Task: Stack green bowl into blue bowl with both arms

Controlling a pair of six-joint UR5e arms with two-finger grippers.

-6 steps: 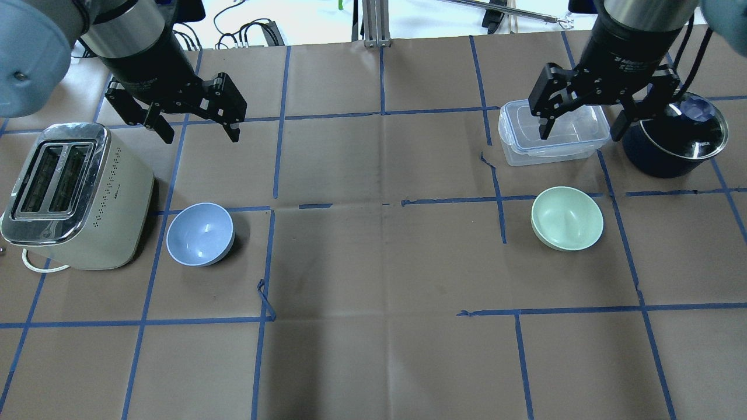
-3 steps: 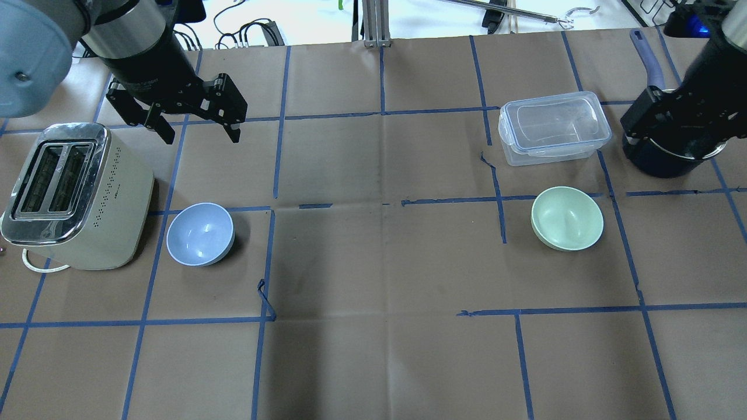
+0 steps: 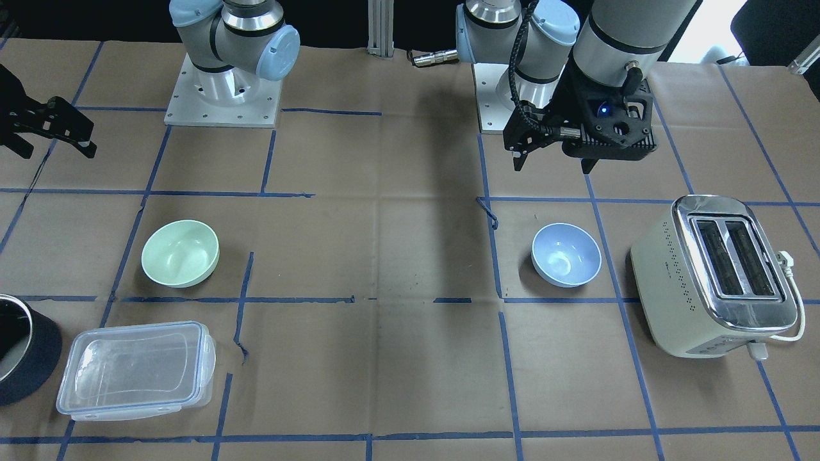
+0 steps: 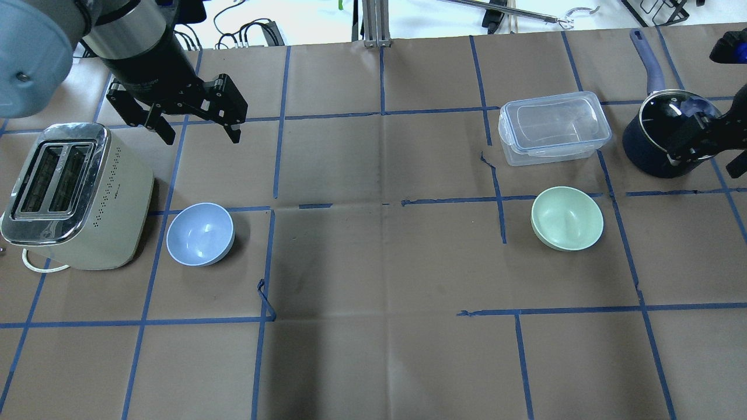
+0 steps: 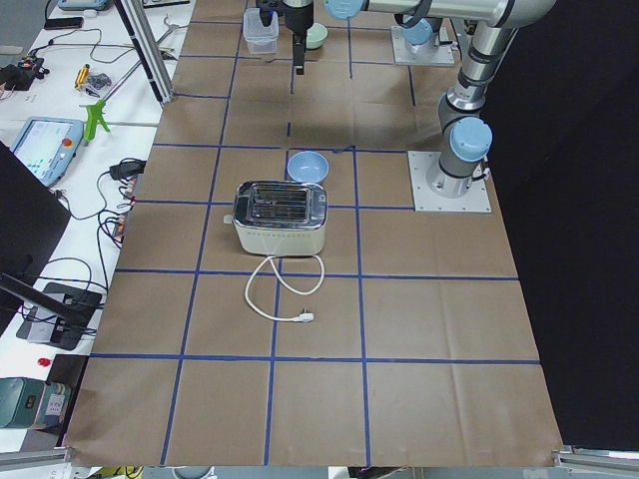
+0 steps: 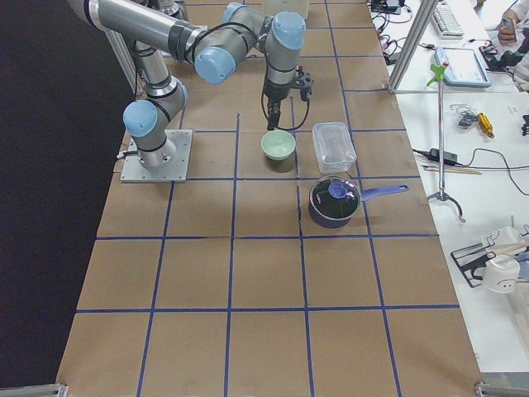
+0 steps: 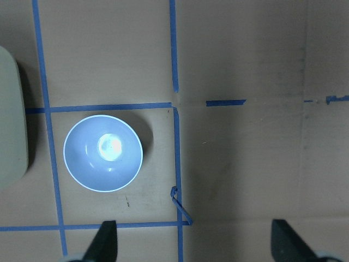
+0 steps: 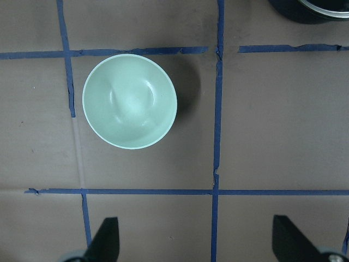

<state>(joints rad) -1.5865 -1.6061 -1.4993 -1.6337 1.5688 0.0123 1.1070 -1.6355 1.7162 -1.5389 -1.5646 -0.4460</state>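
Observation:
Next, I move my left gripper to the blue bowl's rim [image 3: 533, 254] [image 7: 142, 154], on the side facing away from the toaster, and close it there.
The green bowl [image 4: 566, 218] sits upright and empty on the table's right half; it also shows in the front view [image 3: 180, 252] and the right wrist view [image 8: 130, 101]. The blue bowl [image 4: 200, 234] sits upright and empty beside the toaster, also in the front view [image 3: 566, 262] and the left wrist view [image 7: 103, 153]. My left gripper [image 4: 200, 135] is open and empty, raised behind the blue bowl. My right gripper [image 3: 57, 152] is open and empty, raised high, partly cut off at the overhead view's right edge. Its fingertips [image 8: 106, 237] stand wide apart, with the green bowl below.
A cream toaster [image 4: 70, 195] stands left of the blue bowl, its cord trailing off. A clear lidded plastic container [image 4: 554, 128] and a dark blue pot [image 4: 656, 140] with a handle stand behind the green bowl. Blue tape lines grid the brown table cover.
My right gripper has swung from over the plastic container out to the right, past the pot and toward the view's edge. The left gripper and both bowls have not moved.

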